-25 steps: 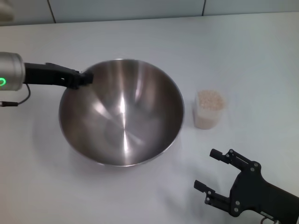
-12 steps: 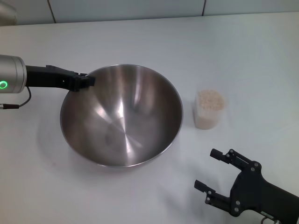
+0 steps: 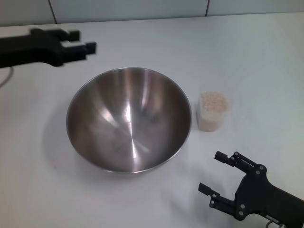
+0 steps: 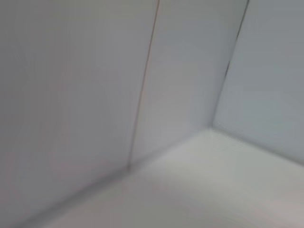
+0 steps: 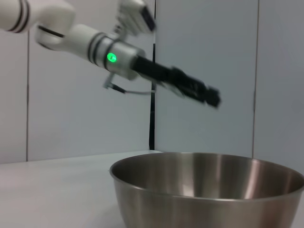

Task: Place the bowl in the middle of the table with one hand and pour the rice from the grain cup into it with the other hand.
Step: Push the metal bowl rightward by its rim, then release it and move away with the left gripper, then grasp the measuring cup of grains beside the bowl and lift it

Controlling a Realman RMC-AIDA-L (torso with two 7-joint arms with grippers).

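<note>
The grain cup's clear handle [image 3: 230, 100], on the side of the cup away from the steel bowl, will be gripped by my right gripper.
The steel bowl [image 3: 128, 121] sits flat and empty on the white table [image 3: 256, 57], near its middle; the right wrist view shows its side [image 5: 209, 194]. My left gripper [image 3: 85, 41] hovers open above and behind the bowl's left rim, holding nothing; it also shows in the air over the bowl [image 5: 209, 96]. The clear grain cup [image 3: 212, 116] stands upright just right of the bowl, full of rice [image 3: 213, 100]. Near the front right edge, my right gripper [image 3: 209, 171] is open and empty, a short way in front of the cup.
Grey wall panels [image 3: 128, 9] run along the table's far edge. The left wrist view shows only wall panels [image 4: 180, 80] and a strip of tabletop [image 4: 199, 190].
My left gripper has let go of the bowl's rim and risen up and back. The bowl has dropped from tilted to flat and sits slightly further right. The right arm has not moved.
</note>
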